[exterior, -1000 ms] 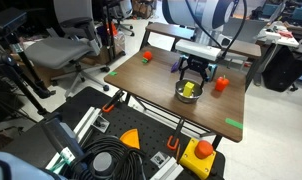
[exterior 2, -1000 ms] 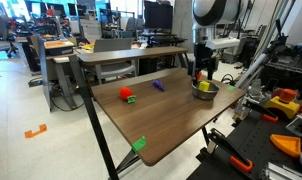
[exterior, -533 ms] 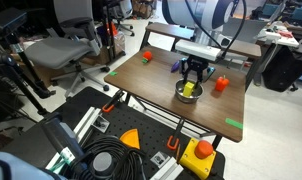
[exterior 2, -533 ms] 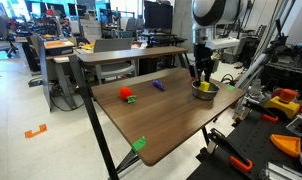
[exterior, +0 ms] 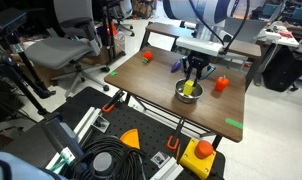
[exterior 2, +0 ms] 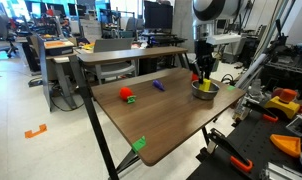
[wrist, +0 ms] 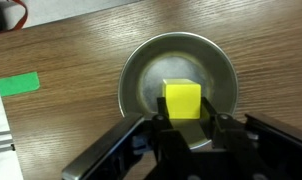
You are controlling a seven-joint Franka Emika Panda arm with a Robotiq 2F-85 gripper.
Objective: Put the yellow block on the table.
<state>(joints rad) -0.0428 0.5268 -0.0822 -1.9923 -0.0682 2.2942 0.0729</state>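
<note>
Next, my gripper sets the yellow block down on the wood (exterior: pixel 152 77) between the metal bowl and the green tape near the chairs.
The yellow block (wrist: pixel 181 99) is being lifted out of a round metal bowl (wrist: pixel 139 75) on the wooden table (exterior: pixel 161 95). In the wrist view my gripper (wrist: pixel 182 119) reaches down into the bowl, and its two dark fingers (wrist: pixel 160 126) press against the block's left and right sides. Both exterior views show the gripper (exterior: pixel 195 76) (exterior 2: pixel 202 76) standing upright over the bowl (exterior: pixel 181 96) (exterior 2: pixel 204 93), with a bit of yellow block (exterior: pixel 191 90) showing under the fingers. The block is being lifted up out of the bowl, its top above the rim.
A red object (exterior: pixel 222 84) lies just beside the bowl. Another red item (exterior 2: pixel 126 94) and a small purple one (exterior 2: pixel 158 86) lie farther along the table. Green tape (exterior: pixel 234 124) (wrist: pixel 16 84) marks the tabletop. Chairs, cables and equipment surround the table.
The jaws have closed from wide open onto the yellow block in the bowl. The arm has shifted up slightly.
</note>
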